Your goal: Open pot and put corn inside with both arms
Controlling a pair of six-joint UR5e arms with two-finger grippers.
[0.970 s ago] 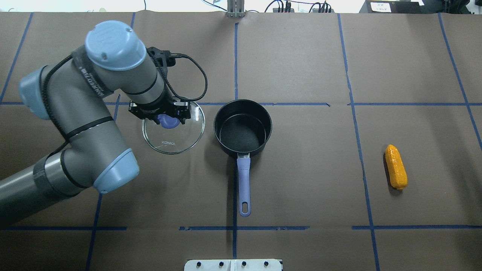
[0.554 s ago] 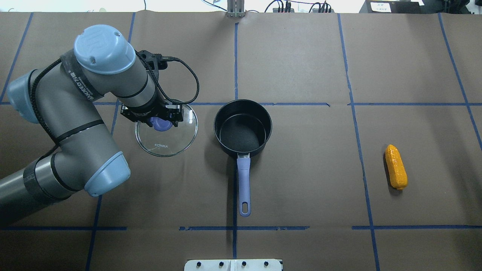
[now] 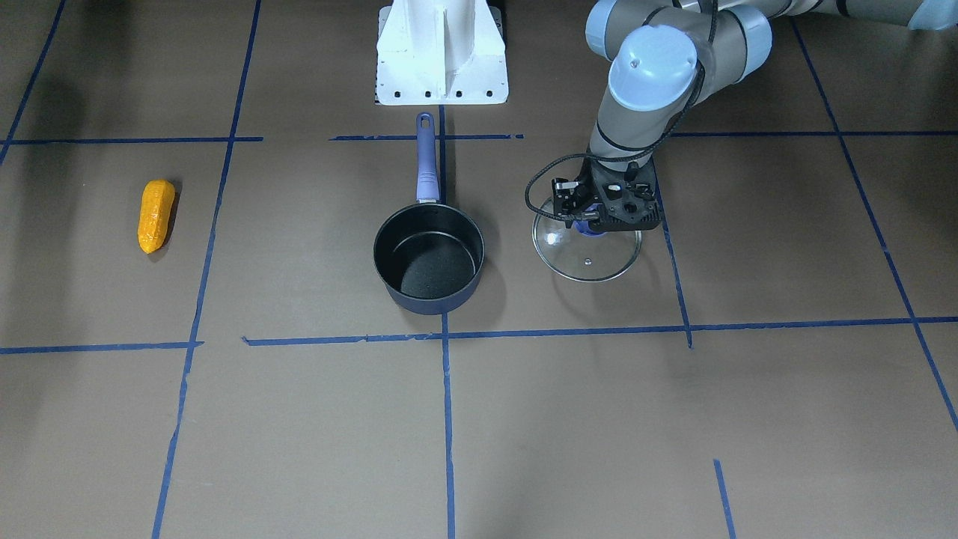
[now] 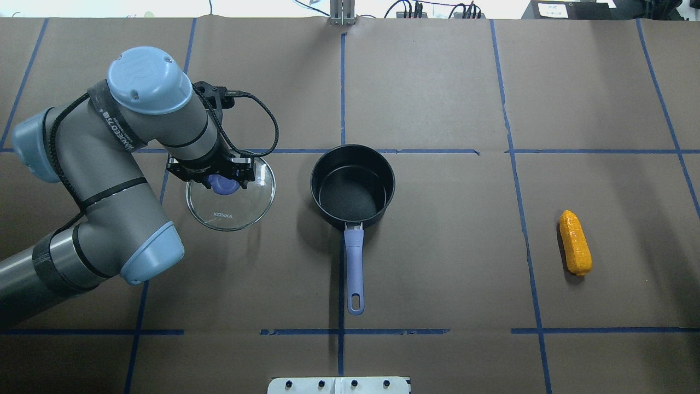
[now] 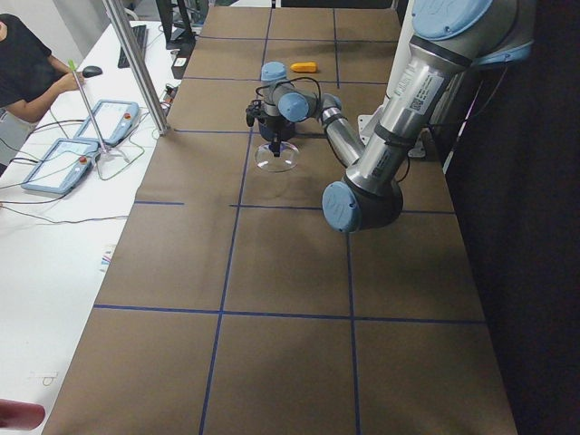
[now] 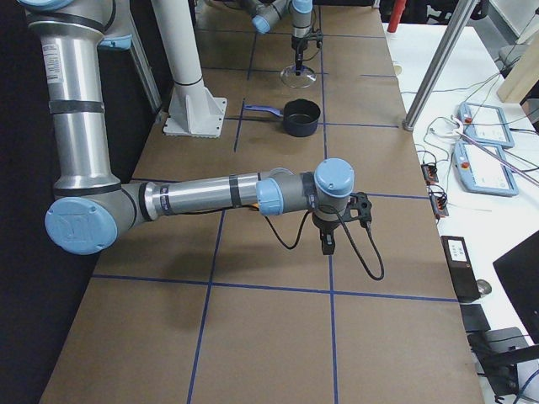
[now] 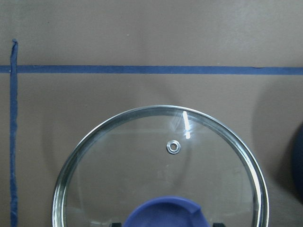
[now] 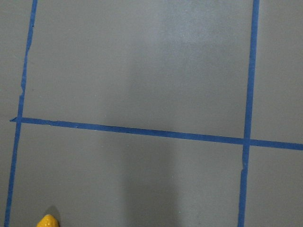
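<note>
My left gripper needs to let go of the glass lid on the table (image 3: 608, 261) (image 7: 130, 183) between the black pot and the blue tape crossing.
The black pot (image 4: 353, 186) with a purple handle stands open mid-table, also in the front view (image 3: 429, 258). My left gripper (image 4: 216, 183) is shut on the blue knob (image 7: 165, 213) of the glass lid (image 4: 235, 210), holding it low, left of the pot and apart from it. The lid also shows in the front view (image 3: 591, 262). The orange-yellow corn (image 4: 575, 242) lies alone far right, also in the front view (image 3: 156, 215); its tip shows in the right wrist view (image 8: 47, 221). My right gripper (image 6: 327, 244) hangs over bare table; I cannot tell whether it is open.
The white base stand (image 3: 441, 52) sits at the robot's edge behind the pot handle. Blue tape lines cross the brown table cover. A side table with tablets (image 5: 100, 136) and a person runs along the far side.
My left arm has carried the lid further left, away from the pot. The pot and the corn have not moved.
</note>
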